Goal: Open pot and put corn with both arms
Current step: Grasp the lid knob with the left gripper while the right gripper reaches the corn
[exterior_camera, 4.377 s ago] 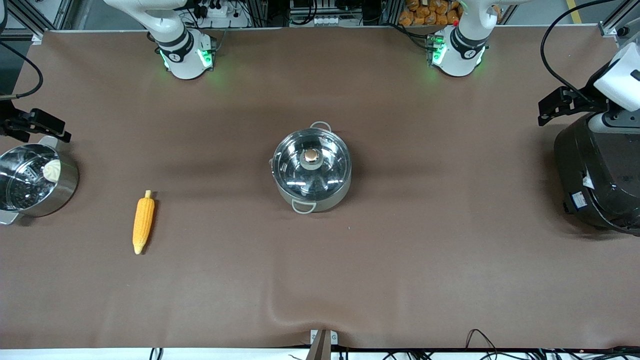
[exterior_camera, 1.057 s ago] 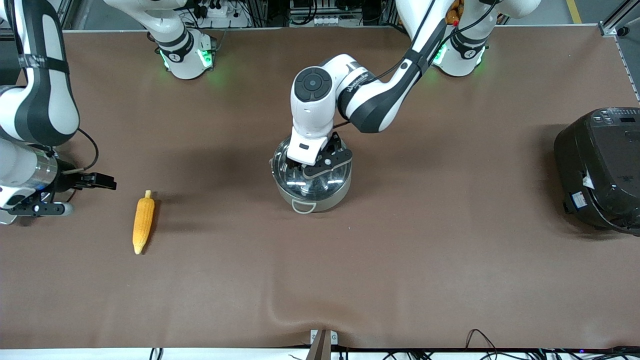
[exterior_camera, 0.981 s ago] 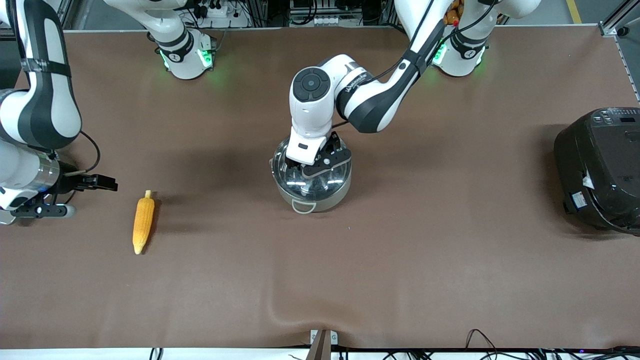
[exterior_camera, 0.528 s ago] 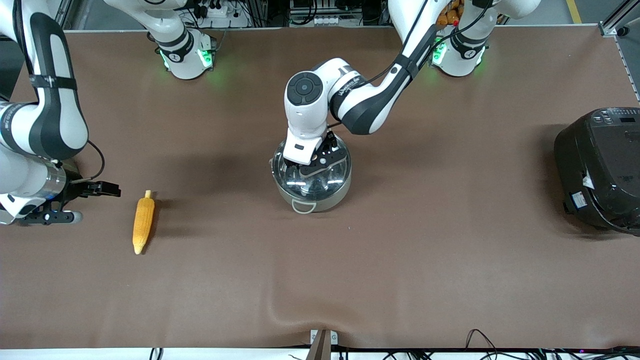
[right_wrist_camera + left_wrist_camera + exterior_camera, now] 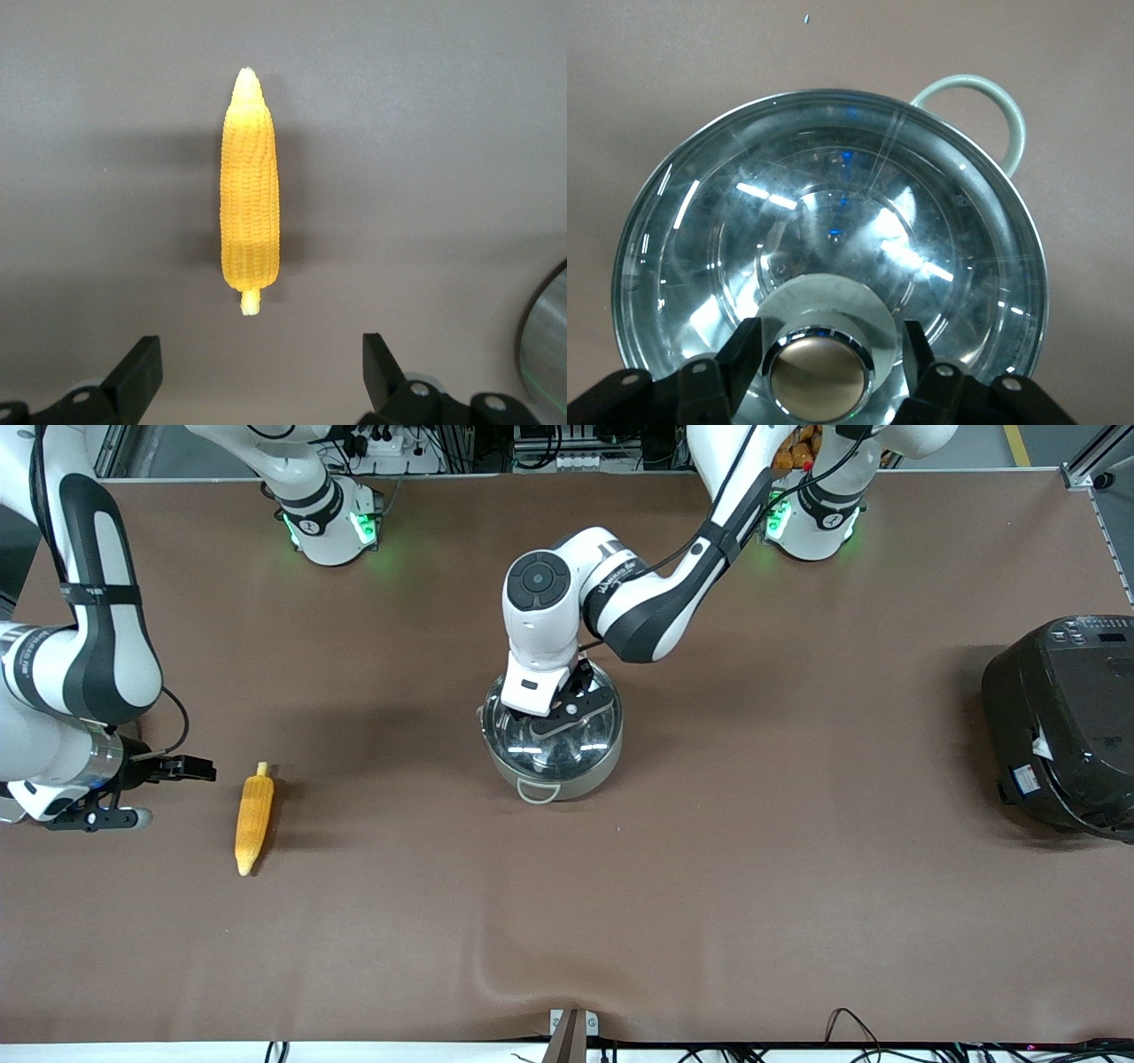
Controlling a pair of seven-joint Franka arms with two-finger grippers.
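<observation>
I should close my right gripper on the thick end of the corn (image 5: 257, 793) (image 5: 251, 258), just past its stub, so the corn's pointed tip stays free.
The steel pot (image 5: 567, 778) stands mid-table with its glass lid (image 5: 589, 735) on. My left gripper (image 5: 556, 713) hangs right over the lid, hiding the knob in the front view. In the left wrist view the brass knob (image 5: 819, 379) lies between the fingers of the left gripper (image 5: 830, 335); one finger is at its rim and a gap shows on the other side. The corn (image 5: 253, 819) lies flat toward the right arm's end of the table. My right gripper (image 5: 151, 793) is open beside the corn's stub end; in the right wrist view the right gripper (image 5: 259, 354) holds nothing and the corn (image 5: 250, 212) lies just ahead of it.
A large black rice cooker (image 5: 1063, 726) sits at the left arm's end of the table. The rim of another steel pot (image 5: 547, 341) shows close to the right gripper. The brown table cover has a wrinkle (image 5: 523, 974) near the front edge.
The left gripper's fingers have drawn in around the lid's knob. The right arm has come well down and a little toward the corn and the front camera. Pot, lid and corn have not moved.
</observation>
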